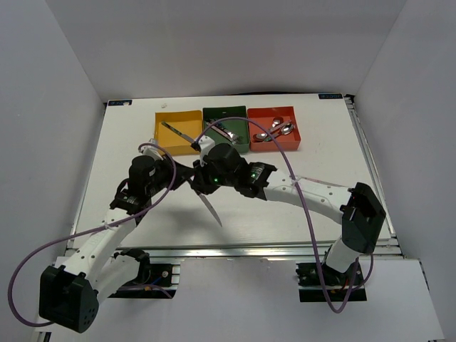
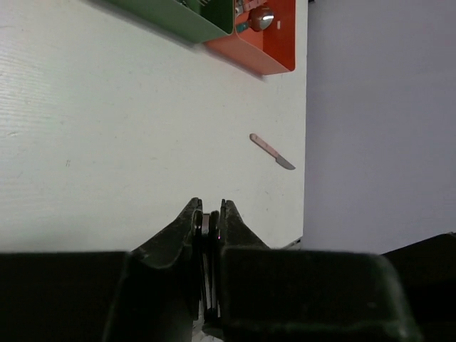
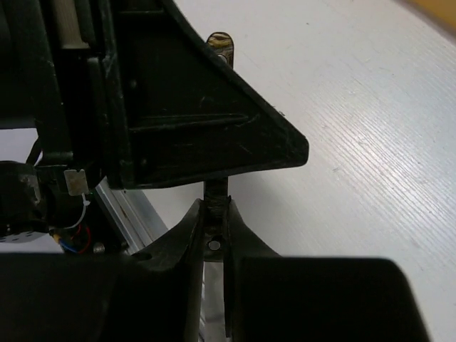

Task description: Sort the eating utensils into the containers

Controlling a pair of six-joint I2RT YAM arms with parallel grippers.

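Note:
The robot's left gripper should release the thin knife in the yellow container (image 1: 180,133), close beside the knife that lies there.
A knife (image 1: 212,208) with a dark patterned handle (image 3: 216,191) and a silver blade hangs over the middle of the table, blade pointing toward the near edge. My right gripper (image 3: 216,206) is shut on its handle. My left gripper (image 2: 208,206) meets it from the left (image 1: 194,177), jaws shut on the same thin knife (image 2: 208,226). The yellow container (image 1: 165,125) holds one knife, the green container (image 1: 214,117) holds forks, and the red container (image 1: 293,132) holds spoons. A pink-handled knife (image 2: 272,151) lies flat on the table.
The three containers stand in a row at the back of the table. Purple cables (image 1: 299,192) loop over both arms. White walls close in the table on the left, right and back.

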